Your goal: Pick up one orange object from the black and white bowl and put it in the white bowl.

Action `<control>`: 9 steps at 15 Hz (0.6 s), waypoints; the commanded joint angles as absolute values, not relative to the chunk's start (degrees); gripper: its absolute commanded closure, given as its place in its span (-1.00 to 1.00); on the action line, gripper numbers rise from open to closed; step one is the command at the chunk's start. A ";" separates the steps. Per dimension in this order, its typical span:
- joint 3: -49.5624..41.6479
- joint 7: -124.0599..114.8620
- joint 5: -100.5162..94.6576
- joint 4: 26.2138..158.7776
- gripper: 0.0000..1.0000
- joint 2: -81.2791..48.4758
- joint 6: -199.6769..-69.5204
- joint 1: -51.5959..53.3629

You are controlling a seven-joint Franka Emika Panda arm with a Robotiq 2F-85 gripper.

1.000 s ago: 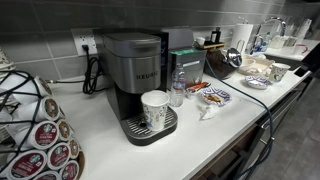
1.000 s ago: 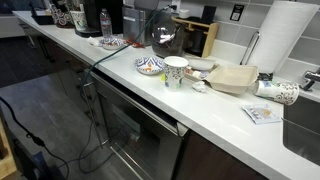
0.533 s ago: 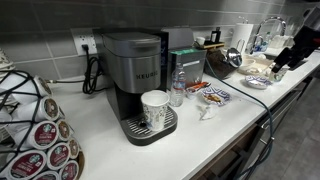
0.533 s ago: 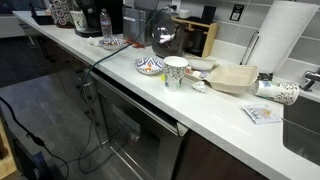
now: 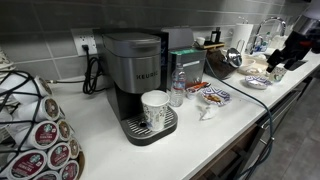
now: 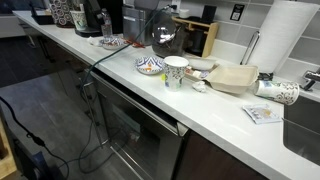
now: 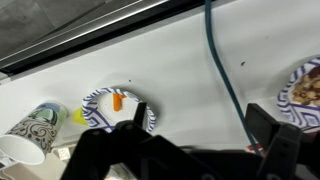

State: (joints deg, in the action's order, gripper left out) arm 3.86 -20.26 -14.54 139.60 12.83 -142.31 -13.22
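My gripper will go next to the patterned bowl (image 5: 256, 81) (image 7: 117, 102) beside the patterned cup and close on the orange piece that is inside the bowl.
A bowl with a dark-and-white patterned rim (image 7: 100, 100) lies on the white counter and holds a small orange piece (image 7: 118, 100). The same bowl shows in both exterior views (image 6: 150, 66) (image 5: 257, 82). My gripper (image 7: 200, 118) hangs open and empty above the counter, to the right of that bowl in the wrist view. In an exterior view the gripper (image 5: 275, 66) is at the far right, above the bowl. A second patterned bowl (image 7: 305, 85) (image 5: 213, 97) holds tan-brown nuts. A plain white bowl is on the counter next to the takeout container.
A blue cable (image 7: 222, 70) runs across the counter between the two patterned bowls. A patterned cup (image 7: 40, 125) is beside the left bowl. A coffee machine (image 5: 135, 75) with a cup, a bottle (image 5: 178, 90) and stacked containers (image 6: 232, 76) stand on the counter.
The arm has come in from the right edge of the exterior view and moved left over the counter, toward the patterned bowl. Nothing on the counter has moved.
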 commanded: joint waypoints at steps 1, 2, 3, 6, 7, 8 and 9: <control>0.47 -27.54 -19.52 130.54 -1.00 -1.03 -144.24 -15.02; -1.09 -29.04 -20.38 128.21 -1.00 -3.95 -144.35 -14.72; -2.98 -29.74 -20.74 125.71 -1.00 -6.94 -144.93 -14.17; -8.23 -30.76 -18.79 118.04 -1.00 -14.43 -143.83 -12.28; -8.47 -27.59 -18.05 123.69 -1.00 -9.26 -144.96 -11.27; -9.65 -27.79 -17.84 121.41 -1.00 -11.61 -145.00 -11.05; -10.28 -27.87 -17.69 119.83 -1.00 -13.22 -145.02 -10.96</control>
State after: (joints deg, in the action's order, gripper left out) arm -7.31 -28.85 -18.95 119.87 -13.18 -144.97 -13.81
